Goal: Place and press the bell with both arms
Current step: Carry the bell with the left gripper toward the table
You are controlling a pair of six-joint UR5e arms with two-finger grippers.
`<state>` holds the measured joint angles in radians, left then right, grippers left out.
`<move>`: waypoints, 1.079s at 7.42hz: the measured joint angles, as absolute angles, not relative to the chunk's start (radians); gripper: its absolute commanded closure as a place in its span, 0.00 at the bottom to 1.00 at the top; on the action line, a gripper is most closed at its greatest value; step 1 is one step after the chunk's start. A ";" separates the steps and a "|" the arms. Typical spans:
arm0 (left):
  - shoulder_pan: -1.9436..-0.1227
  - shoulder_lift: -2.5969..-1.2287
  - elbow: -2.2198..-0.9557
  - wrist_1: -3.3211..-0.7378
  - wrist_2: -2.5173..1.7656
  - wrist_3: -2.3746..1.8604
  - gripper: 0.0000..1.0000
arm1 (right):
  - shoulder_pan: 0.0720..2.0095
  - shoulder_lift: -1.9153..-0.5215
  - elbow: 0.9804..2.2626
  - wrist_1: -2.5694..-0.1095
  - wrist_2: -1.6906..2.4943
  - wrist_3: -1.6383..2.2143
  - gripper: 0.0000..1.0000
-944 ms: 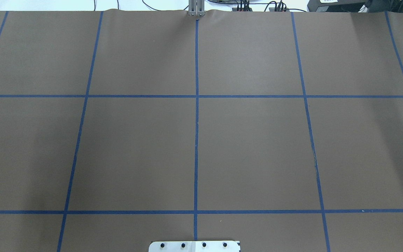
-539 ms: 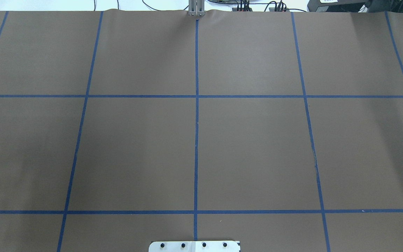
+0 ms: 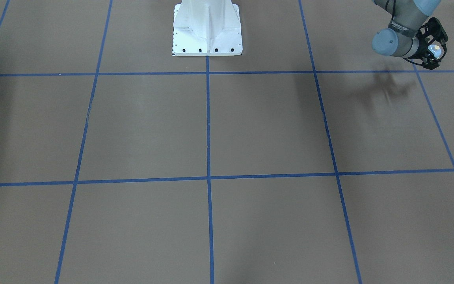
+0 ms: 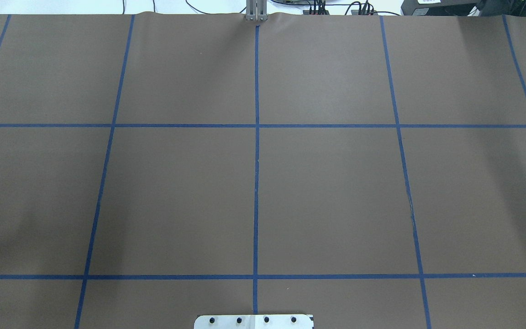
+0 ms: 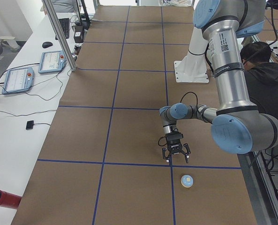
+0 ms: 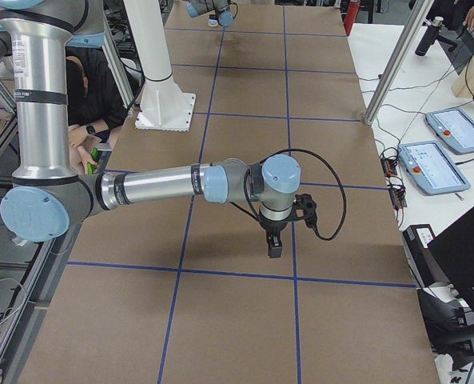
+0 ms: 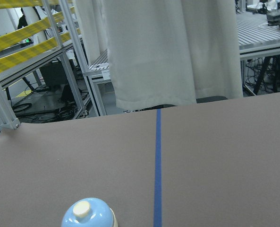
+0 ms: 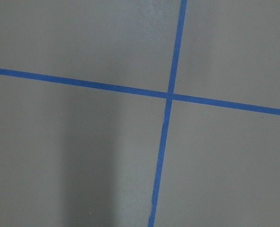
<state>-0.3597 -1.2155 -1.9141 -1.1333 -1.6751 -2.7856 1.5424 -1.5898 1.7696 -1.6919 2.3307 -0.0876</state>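
Note:
The robot's left gripper should close around the light-blue bell's sides [image 3: 434, 52] [image 7: 89, 220], below its cream button, to pick up the bell.
The light-blue bell [image 5: 187, 181] with its cream button stands upright on the brown table near the robot's left end. It also shows at the bottom of the left wrist view [image 7: 89, 215] and in the front-facing view [image 3: 435, 49]. My left gripper [image 5: 175, 160] points nearly level, just above the table beside the bell. Its fingers are spread and empty, apart from the bell. My right gripper [image 6: 274, 250] points down over the table near a tape crossing. I cannot tell whether it is open or shut. The right wrist view shows only table and tape.
Blue tape lines [image 4: 256, 183] divide the brown table into squares. The white bolted pedestal [image 3: 207, 31] stands at the robot's edge. A red cylinder [image 5: 0, 198] lies off the table's end. Teach pendants [image 5: 18, 79] lie on a side bench. A seated person [image 5: 265, 79] is behind the robot.
In the overhead view a light-blue joint cap has come in at the left edge. The rest of that view is unchanged.

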 measured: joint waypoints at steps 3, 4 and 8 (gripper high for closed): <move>-0.315 -1.205 -1.836 -1.188 -1.704 -2.821 0.00 | 1.542 -1.591 1.773 -1.692 2.332 -0.088 0.00; -0.302 -1.205 -1.809 -1.221 -1.706 -2.826 0.00 | 1.540 -1.591 1.773 -1.692 2.330 -0.088 0.00; -0.258 -1.205 -1.731 -1.293 -1.710 -2.854 0.00 | 1.532 -1.591 1.779 -1.692 2.334 -0.088 0.00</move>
